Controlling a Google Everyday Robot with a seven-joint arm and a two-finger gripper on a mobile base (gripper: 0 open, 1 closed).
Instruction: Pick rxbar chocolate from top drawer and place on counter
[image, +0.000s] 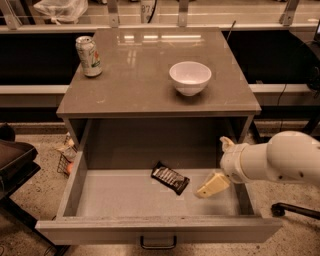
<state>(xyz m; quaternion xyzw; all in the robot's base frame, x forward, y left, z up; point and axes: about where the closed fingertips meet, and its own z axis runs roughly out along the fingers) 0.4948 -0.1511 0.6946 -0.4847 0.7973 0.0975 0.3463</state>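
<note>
The robot's gripper needs to close on the rxbar chocolate's near end (179, 184), the end nearer to the front of the drawer and to the robot's white arm.
The rxbar chocolate (170, 177), a flat bar in a shiny black wrapper, lies on the floor of the open top drawer (100, 197), near its middle. The gripper (210, 186) comes in from the right on a white arm and hangs over the drawer's right part, just right of the bar and apart from it. Two pale fingers show, spread apart, the nearer one pointing down-left toward the bar. The counter (135, 75) is the glossy grey-brown slab above the drawer.
A white bowl (190, 77) stands on the counter at the right. A green-and-white can (88, 56) stands at its back left corner. A dark chair (12, 160) is at the left. A small basket with wrappers (66, 156) sits on the floor left of the drawer.
</note>
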